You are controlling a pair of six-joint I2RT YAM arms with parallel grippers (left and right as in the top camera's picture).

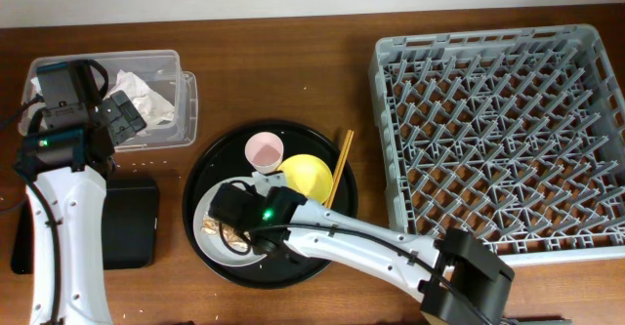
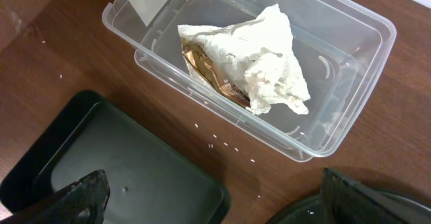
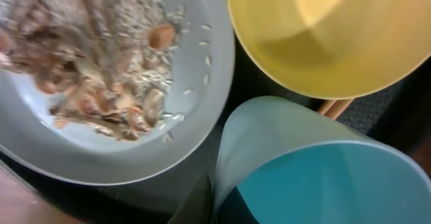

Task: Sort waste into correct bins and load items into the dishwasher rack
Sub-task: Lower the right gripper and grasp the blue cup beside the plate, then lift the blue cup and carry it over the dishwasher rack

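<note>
I should let go of the light-blue cup with my right gripper on the pegs in the dishwasher rack's half (image 1: 467,138) nearest the chopsticks.
In the right wrist view my right gripper (image 3: 215,207) is shut on the wall of the light-blue cup (image 3: 323,183), one finger inside and one outside. Beside it lie the grey-white plate (image 3: 195,116) with flaky food scraps (image 3: 101,69) and the yellow bowl (image 3: 323,42). From overhead, the right gripper (image 1: 237,220) covers the cup, over the plate (image 1: 207,218). The pink cup (image 1: 264,151), yellow bowl (image 1: 307,176) and chopsticks (image 1: 340,169) lie close by. My left gripper (image 2: 222,200) hangs open above the clear box (image 2: 350,62), which holds the white napkin (image 2: 269,62) and brown wrapper (image 2: 209,69).
The round black tray (image 1: 215,169) carries the dishes. A shallow black tray (image 1: 132,223) lies beside it at the left, below the clear box (image 1: 186,110). The big grey dishwasher rack (image 1: 498,130) fills the right side. White crumbs dot the wood near the box.
</note>
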